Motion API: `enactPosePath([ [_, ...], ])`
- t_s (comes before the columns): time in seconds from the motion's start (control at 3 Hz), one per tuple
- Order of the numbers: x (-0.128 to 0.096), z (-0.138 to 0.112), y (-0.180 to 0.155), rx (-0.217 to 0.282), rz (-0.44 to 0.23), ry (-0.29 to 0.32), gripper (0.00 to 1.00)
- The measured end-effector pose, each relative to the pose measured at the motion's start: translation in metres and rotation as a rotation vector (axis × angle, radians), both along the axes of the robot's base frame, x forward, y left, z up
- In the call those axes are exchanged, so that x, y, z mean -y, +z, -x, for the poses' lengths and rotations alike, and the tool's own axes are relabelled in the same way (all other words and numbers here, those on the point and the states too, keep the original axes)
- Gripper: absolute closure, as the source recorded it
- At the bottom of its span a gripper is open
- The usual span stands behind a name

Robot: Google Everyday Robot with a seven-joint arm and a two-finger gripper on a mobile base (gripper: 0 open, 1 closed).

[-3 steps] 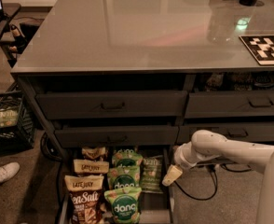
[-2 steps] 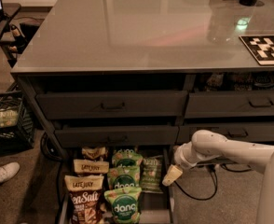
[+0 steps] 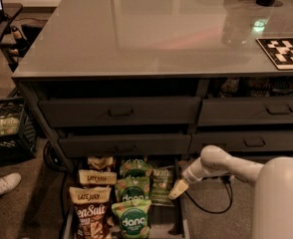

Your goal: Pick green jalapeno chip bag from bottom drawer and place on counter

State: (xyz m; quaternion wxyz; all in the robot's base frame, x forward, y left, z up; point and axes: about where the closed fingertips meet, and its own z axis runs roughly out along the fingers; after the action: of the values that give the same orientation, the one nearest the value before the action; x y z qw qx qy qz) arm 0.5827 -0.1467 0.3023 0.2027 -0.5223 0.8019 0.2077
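I will next move to the upper part point(image 3: 163, 179) of the green jalapeno chip bag and close there.
The bottom drawer point(image 3: 179, 218) stands pulled out at the lower middle, with snack bags in rows. The green jalapeno chip bag point(image 3: 161, 184) is the pale olive bag in the right row. My gripper point(image 3: 178, 189) hangs at the bag's right edge, pointing down and left from the white arm point(image 3: 226, 166). The counter point(image 3: 151, 29) is the wide glossy grey top above the drawers.
Bright green dang bags point(image 3: 132, 218) and brown-and-cream bags point(image 3: 90, 208) fill the drawer's left and middle rows. A black-and-white marker board point(image 3: 285, 51) lies on the counter's right side. A black crate point(image 3: 7, 128) and a shoe point(image 3: 1, 185) sit on the floor at left.
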Motion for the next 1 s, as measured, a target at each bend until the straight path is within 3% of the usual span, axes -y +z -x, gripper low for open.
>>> enactPosePath([
  [0.33, -0.011, -0.008, -0.044, -0.041, -0.053, 0.02, 0.0],
  [1.0, -0.018, -0.015, -0.06, -0.005, -0.069, 0.02, 0.0],
])
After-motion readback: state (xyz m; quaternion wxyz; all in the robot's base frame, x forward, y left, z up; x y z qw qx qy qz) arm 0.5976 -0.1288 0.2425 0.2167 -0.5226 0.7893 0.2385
